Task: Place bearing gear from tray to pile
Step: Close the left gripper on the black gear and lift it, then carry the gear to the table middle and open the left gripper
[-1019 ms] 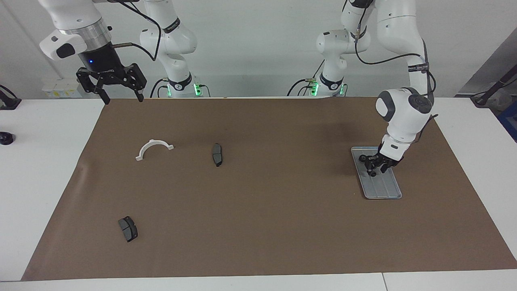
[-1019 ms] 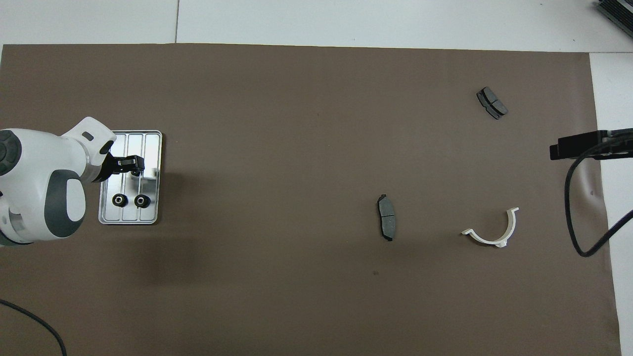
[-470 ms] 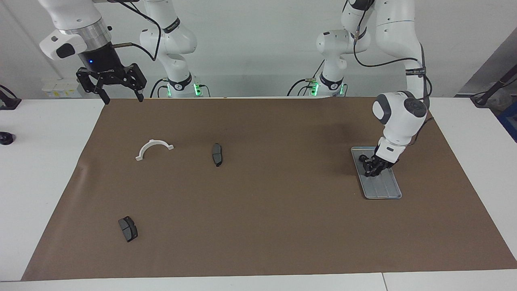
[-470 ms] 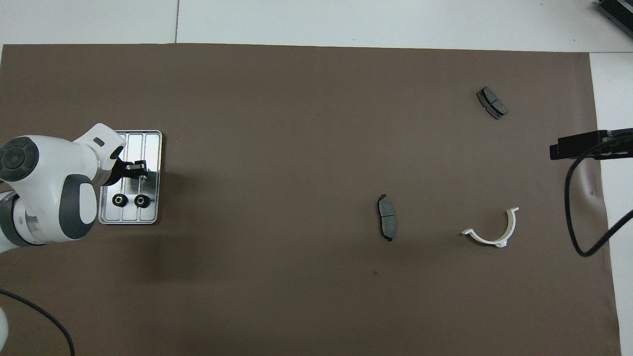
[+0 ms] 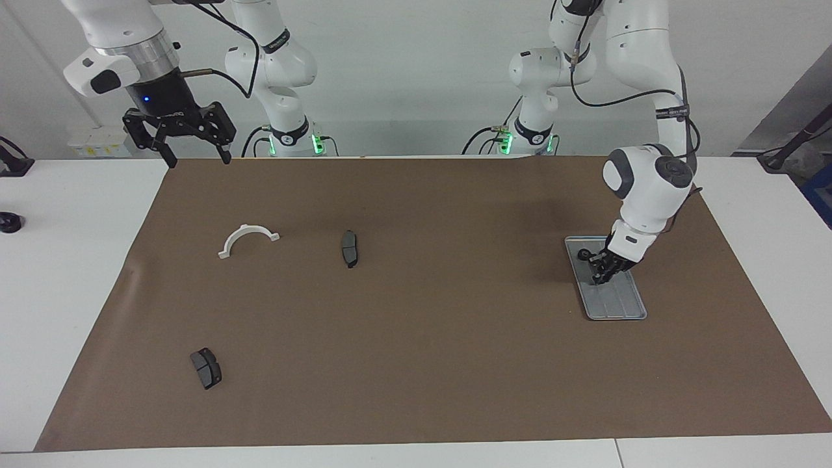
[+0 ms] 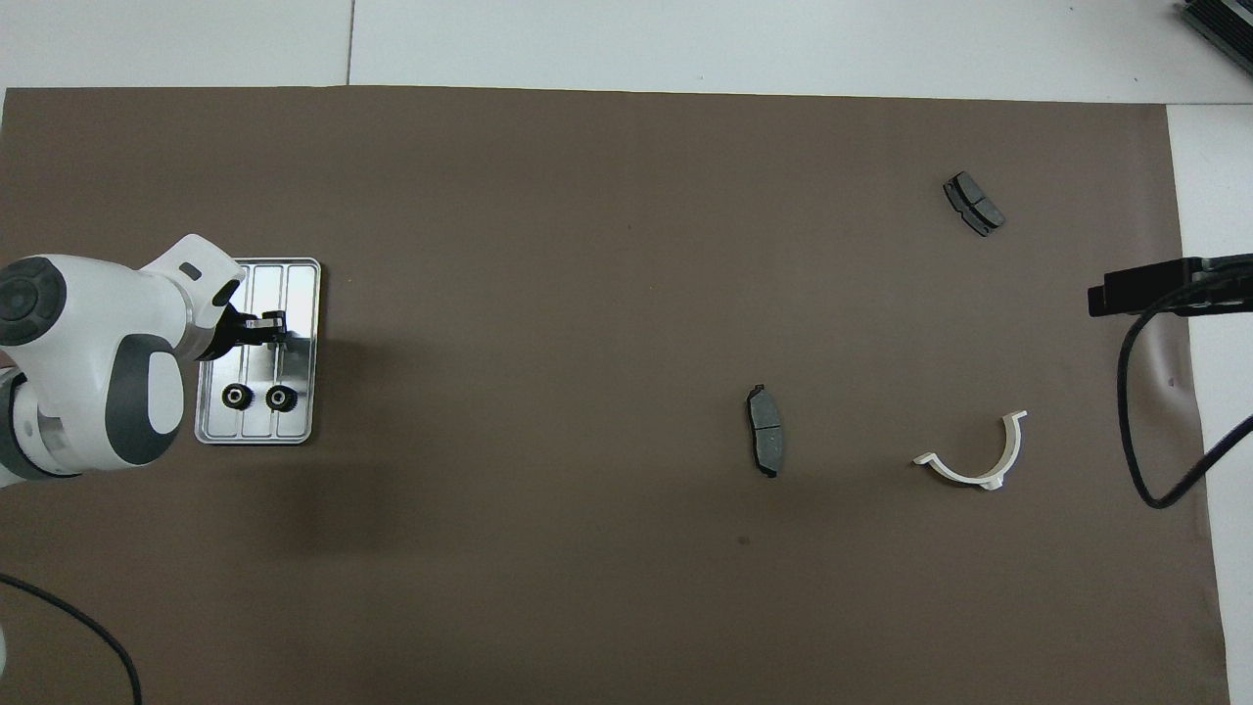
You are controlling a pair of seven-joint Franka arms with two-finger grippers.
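Note:
I should release the black bearing gear from my left gripper on the bare mat (image 6: 565,305) between the tray and the nearest brake pad. That gear is now held in my left gripper just above the tray.
The grey ridged tray (image 5: 617,304) (image 6: 300,284) lies on the brown mat at the left arm's end. Two black bearing gears (image 6: 236,396) (image 6: 281,397) sit side by side in its end nearer the robots; one shows in the facing view (image 5: 585,254). My left gripper (image 5: 599,277) (image 6: 272,328) is just above the tray's middle, just farther from the robots than those two gears. Its fingers are closed on a small dark part that looks like a third gear. My right gripper (image 5: 197,156) is open, raised and waiting over the mat's edge. No pile of black rings is in view.
Two dark grey brake pads (image 5: 350,248) (image 5: 206,368) and a white half-ring (image 5: 247,239) lie on the mat toward the right arm's end. They also show in the overhead view: pads (image 6: 765,443) (image 6: 974,204) and half-ring (image 6: 974,460).
My left gripper's fingers, spread apart a second ago, have closed in the tray, and the wrist has shifted slightly. The two gears and the right arm have not moved.

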